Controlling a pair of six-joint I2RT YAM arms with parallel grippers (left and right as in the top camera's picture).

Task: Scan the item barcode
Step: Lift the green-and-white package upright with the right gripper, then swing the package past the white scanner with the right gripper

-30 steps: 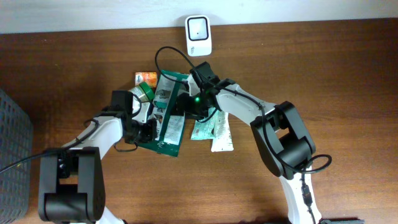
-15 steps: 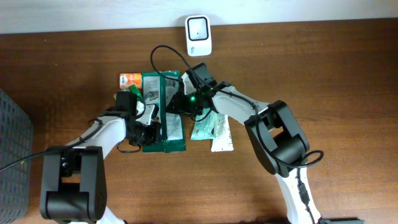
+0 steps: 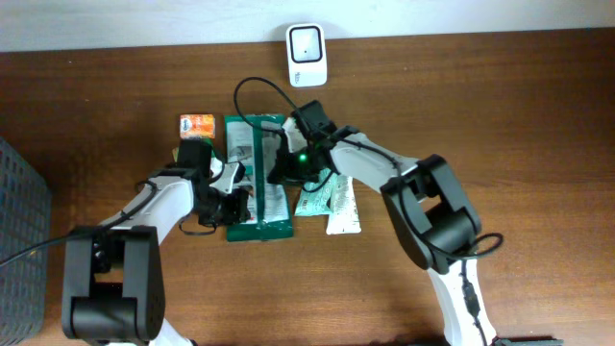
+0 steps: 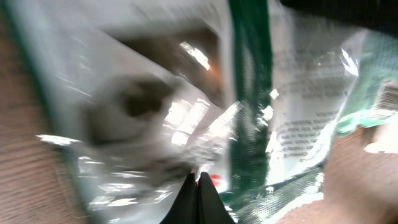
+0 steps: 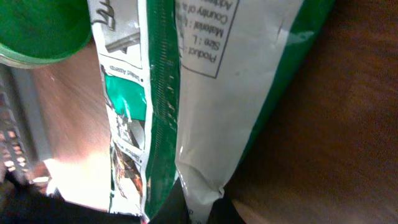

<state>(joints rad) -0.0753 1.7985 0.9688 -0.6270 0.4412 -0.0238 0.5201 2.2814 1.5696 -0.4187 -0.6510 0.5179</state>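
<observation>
The robot's right gripper should set the white and green packet down on bare wood [image 3: 479, 175] beyond the pale green packet, opposite the dark basket.
The item is a green and white foil packet [image 3: 258, 183], lying lengthwise between my two arms in the overhead view. My left gripper [image 3: 233, 200] is shut over its left panel, in from the edge; in the left wrist view the black fingertips [image 4: 199, 182] meet on the blurred packet [image 4: 298, 93]. My right gripper [image 3: 281, 169] is shut on the packet's right edge; in the right wrist view its white panel with printed text [image 5: 249, 62] is pinched between the fingers [image 5: 202, 208]. I cannot make out a barcode. The white scanner [image 3: 306, 44] stands at the table's back edge.
An orange pack [image 3: 197, 125] lies left of the packet's top. A pale green packet [image 3: 322, 198] and a white one [image 3: 342, 217] lie to its right. A dark basket [image 3: 19, 240] stands at the far left. A green lid [image 5: 37, 28] shows in the right wrist view.
The packet has swung from a tilt to straight lengthwise and shifted left, and the orange pack has moved left too. My right gripper has closed on the packet's edge. The left gripper has kept its grip.
</observation>
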